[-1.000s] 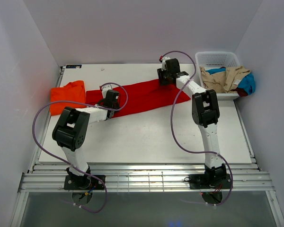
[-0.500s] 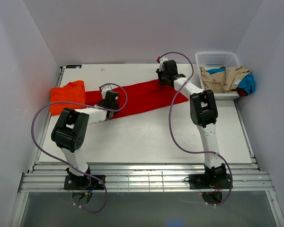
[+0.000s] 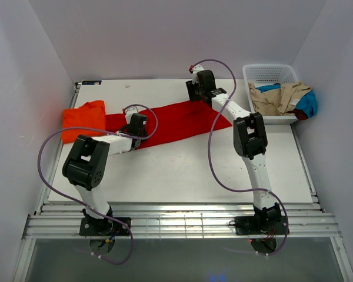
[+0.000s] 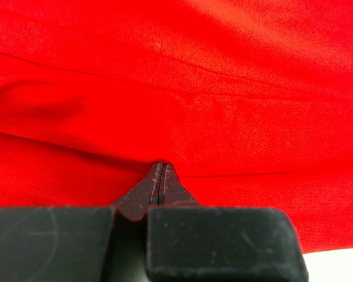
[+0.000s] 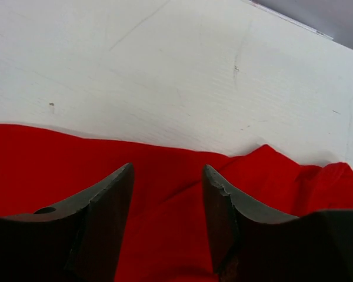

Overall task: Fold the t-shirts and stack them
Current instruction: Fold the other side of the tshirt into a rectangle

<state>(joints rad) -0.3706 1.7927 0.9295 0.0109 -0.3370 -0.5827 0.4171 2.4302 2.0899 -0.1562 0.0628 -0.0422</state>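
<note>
My right gripper is above the red t-shirt's far edge while my left gripper holds near its near edge, so my right gripper needs to grab the nearer cloth (image 3: pixel 207 124).
A red t-shirt (image 3: pixel 176 120) lies stretched in a long band across the middle of the table. It fills the left wrist view (image 4: pixel 176 70) and the lower part of the right wrist view (image 5: pixel 282 173). My left gripper (image 3: pixel 139 129) is low over the band's left part, and its jaws (image 4: pixel 159 167) are shut on a fold of the red cloth. My right gripper (image 3: pixel 194 97) is open over the shirt's far edge, red cloth showing between its fingertips (image 5: pixel 167 170). A folded orange t-shirt (image 3: pixel 82 117) lies at the table's left edge.
A white basket (image 3: pixel 270 73) at the back right holds tan and blue clothes that hang over its right rim. White walls enclose the table on three sides. Purple cables loop off both arms.
My right gripper has moved left along the shirt's far edge. The shirt's right end has drawn in slightly to the left. My left gripper has hardly moved.
</note>
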